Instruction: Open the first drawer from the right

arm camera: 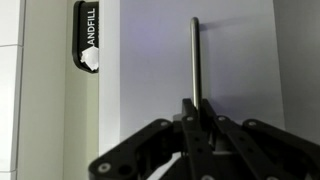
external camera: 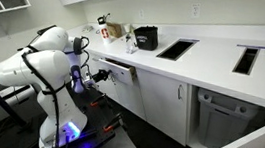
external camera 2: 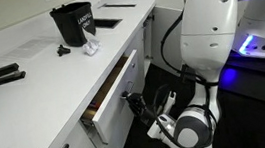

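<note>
Next, I let go of the drawer handle farther out over the dark floor (external camera: 96, 84) in front of the white cabinets.
The drawer (external camera 2: 114, 91) under the white counter has a flat white front and a light wood inner box; it stands pulled out part way. It also shows in an exterior view (external camera: 120, 73). My gripper (external camera 2: 136, 102) is at the drawer front, shut on its slim metal bar handle. In the wrist view the handle (arm camera: 195, 55) runs up the picture across the white drawer front (arm camera: 240, 60), and my gripper's (arm camera: 199, 112) dark fingers close on its lower end.
A black bin (external camera 2: 73, 20) and crumpled paper (external camera 2: 91, 48) stand on the counter (external camera 2: 34, 90). A large white cabinet door (external camera: 229, 130) stands open. The robot's base (external camera 2: 255, 39) is beside the cabinets. A "LANDFILL" label (arm camera: 88, 35) shows beside the drawer.
</note>
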`<state>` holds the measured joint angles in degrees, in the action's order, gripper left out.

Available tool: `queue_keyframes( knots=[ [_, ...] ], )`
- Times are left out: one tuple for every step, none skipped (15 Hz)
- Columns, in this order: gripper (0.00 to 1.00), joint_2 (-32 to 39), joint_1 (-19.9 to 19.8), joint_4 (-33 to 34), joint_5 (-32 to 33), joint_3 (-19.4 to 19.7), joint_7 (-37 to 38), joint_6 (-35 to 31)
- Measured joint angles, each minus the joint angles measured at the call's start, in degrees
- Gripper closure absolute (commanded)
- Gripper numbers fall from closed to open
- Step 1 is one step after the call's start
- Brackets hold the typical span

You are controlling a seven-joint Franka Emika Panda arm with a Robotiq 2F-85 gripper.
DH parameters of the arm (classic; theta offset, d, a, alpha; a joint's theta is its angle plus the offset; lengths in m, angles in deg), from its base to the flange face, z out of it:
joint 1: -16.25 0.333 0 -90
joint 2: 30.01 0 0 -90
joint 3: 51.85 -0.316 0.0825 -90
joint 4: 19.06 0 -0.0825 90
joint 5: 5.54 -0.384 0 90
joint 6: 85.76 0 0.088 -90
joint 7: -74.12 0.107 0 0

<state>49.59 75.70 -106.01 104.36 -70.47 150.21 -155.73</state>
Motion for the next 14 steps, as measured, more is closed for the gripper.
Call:
queue_keyframes(
  knots=[
    [0.97, 0.16, 0.56, -0.10, -1.43, -0.78, 0.39, 1.19],
    [0.97, 0.36, 1.17, -0.18, -2.86, -1.50, 0.89, 2.44],
    [0.97, 0.60, 1.95, -0.22, -4.38, -2.19, 1.44, 3.71],
    [0.97, 0.84, 2.79, -0.27, -5.89, -2.79, 2.17, 4.90],
    [0.97, 1.08, 3.66, -0.27, -7.41, -3.31, 2.90, 6.00],
    [0.97, 1.30, 4.65, -0.26, -8.94, -3.72, 3.55, 6.99],
    [0.97, 1.51, 5.63, -0.25, -10.49, -4.12, 4.40, 7.91],
    [0.97, 1.71, 6.68, -0.24, -12.05, -4.49, 5.19, 8.77],
    [0.97, 1.85, 7.72, -0.25, -13.49, -4.76, 5.80, 9.48],
    [0.97, 1.94, 8.85, -0.38, -14.88, -4.87, 6.55, 10.03],
    [0.97, 1.94, 9.94, -0.77, -15.99, -4.89, 7.34, 10.45],
    [0.97, 1.94, 10.98, -1.30, -16.80, -4.91, 8.45, 10.86],
    [0.97, 1.91, 11.90, -1.99, -17.39, -4.91, 9.51, 11.24],
    [0.97, 1.85, 12.77, -2.78, -17.75, -4.92, 10.56, 11.59]
  ],
)
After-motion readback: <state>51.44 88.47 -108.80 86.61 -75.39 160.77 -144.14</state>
